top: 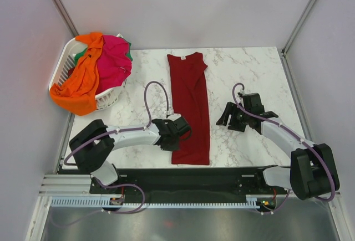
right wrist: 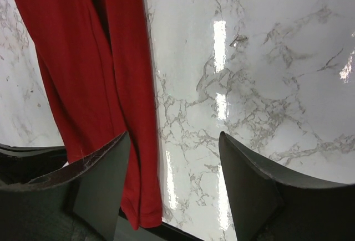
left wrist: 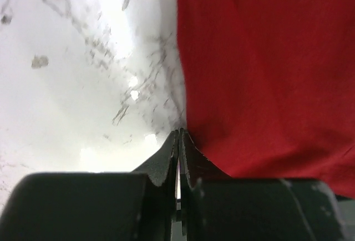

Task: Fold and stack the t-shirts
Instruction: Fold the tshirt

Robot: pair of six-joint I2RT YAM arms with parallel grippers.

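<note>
The robot's left gripper is closed at the side edge of the dark red t-shirt above the hem, so it should open and grab the t-shirt by its hem corner point(top: 173, 162).
A dark red t-shirt point(top: 189, 108) lies folded into a long narrow strip down the middle of the marble table, collar at the far end. My left gripper point(top: 182, 128) is low at the strip's left edge near the hem. It is shut, its tips point(left wrist: 180, 131) touch the edge of the red cloth point(left wrist: 266, 75), and no cloth shows between them. My right gripper point(top: 227, 117) hovers open over bare marble to the right of the shirt. In the right wrist view the red cloth point(right wrist: 83, 58) lies left of its open jaws point(right wrist: 173, 136).
A white slatted laundry basket point(top: 58, 72) stands at the far left corner. An orange shirt point(top: 80, 83) hangs over its rim, with a hot pink one point(top: 111, 58) and a bit of green point(top: 128, 54) inside. Walls close in the table on the left, right and far sides.
</note>
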